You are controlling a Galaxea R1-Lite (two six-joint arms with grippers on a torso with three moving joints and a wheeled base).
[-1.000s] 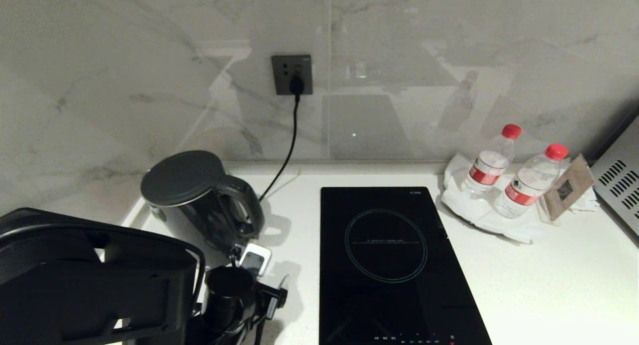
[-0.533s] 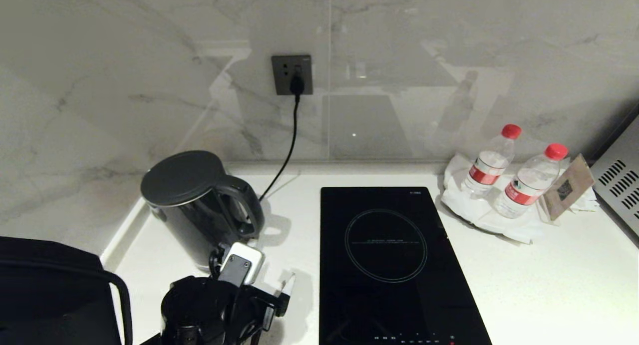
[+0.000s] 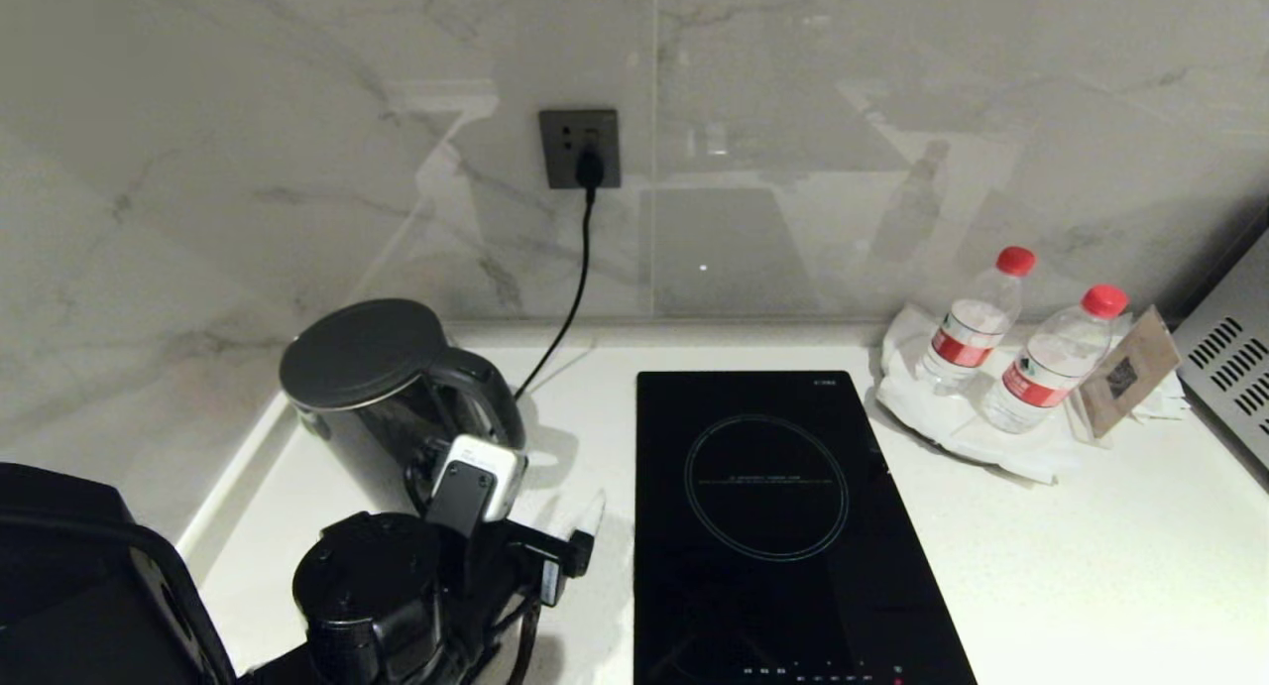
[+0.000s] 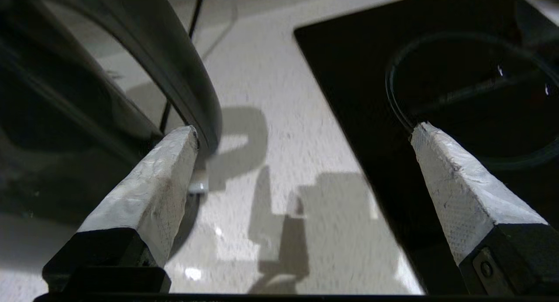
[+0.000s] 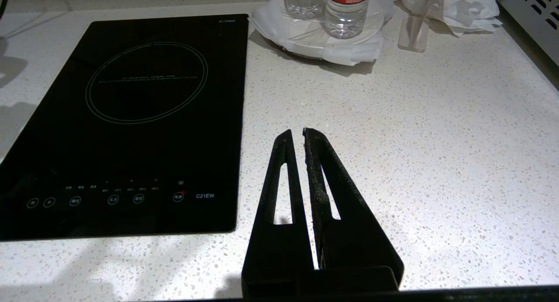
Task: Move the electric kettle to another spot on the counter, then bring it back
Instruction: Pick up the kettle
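Note:
The upper bend (image 3: 502, 401) (image 4: 157, 39) of the electric kettle's handle is next for my left gripper, which should go up and close there, with one finger inside the handle's loop.
The electric kettle (image 3: 362, 388), dark with a flat round lid and a loop handle (image 3: 494, 407), stands at the back left of the white counter (image 3: 1091, 566). My left gripper (image 3: 540, 492) is open just in front of the handle, low over the counter. In the left wrist view one white-padded finger (image 4: 153, 188) lies right beside the lower end of the handle (image 4: 183, 74), and the other finger (image 4: 458, 188) hangs over the hob. Only bare counter lies between them at the left gripper (image 4: 305, 127). My right gripper (image 5: 295, 133) is shut and empty over the counter, right of the hob.
A black induction hob (image 3: 773, 507) is set into the counter right of the kettle. A cord (image 3: 570, 308) runs from the wall socket (image 3: 580, 148) down behind the kettle. Two water bottles (image 3: 977, 318) (image 3: 1056, 358) stand on a white tray at the back right, beside a vented appliance (image 3: 1229, 368).
My left arm has swung its gripper forward toward the kettle's handle, and the bulky upper arm has dropped lower in view. The gripper stays open. The kettle has not moved.

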